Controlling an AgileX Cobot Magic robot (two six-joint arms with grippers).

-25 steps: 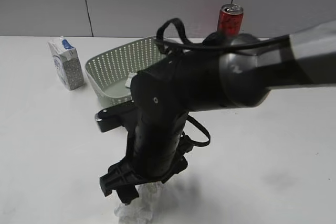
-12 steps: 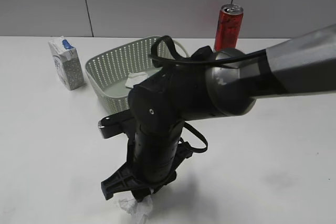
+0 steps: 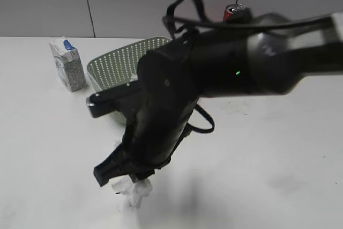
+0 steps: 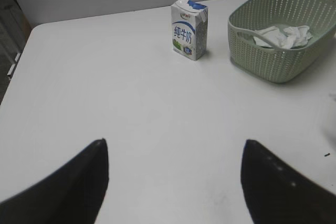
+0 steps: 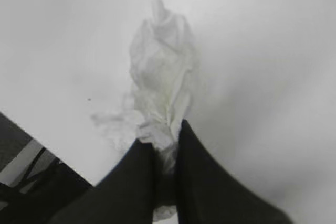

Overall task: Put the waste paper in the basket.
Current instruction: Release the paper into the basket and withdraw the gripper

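My right gripper should release the waste paper inside the sage-green basket (image 3: 134,85), up against the crumpled white paper, toward the milk carton.
My right gripper (image 5: 164,136) is shut on a long ragged wad of waste paper (image 5: 163,72). In the exterior view that gripper (image 3: 124,178) holds the wad (image 3: 131,190) just above the table near the front edge. The sage-green basket (image 3: 110,65) stands behind the arm, mostly hidden by it. In the left wrist view the basket (image 4: 278,61) sits at the top right with crumpled white paper (image 4: 281,36) inside. My left gripper (image 4: 173,174) is open and empty over bare table, far from the basket. It does not show in the exterior view.
A white-and-blue milk carton (image 3: 67,64) stands left of the basket, and it shows in the left wrist view (image 4: 189,29). A red can (image 3: 234,12) stands at the back, partly hidden by my right arm. The table's front edge runs under the right gripper (image 5: 47,148).
My right gripper has risen with the paper wad, lifting it off the table. The arm now hides more of the basket.
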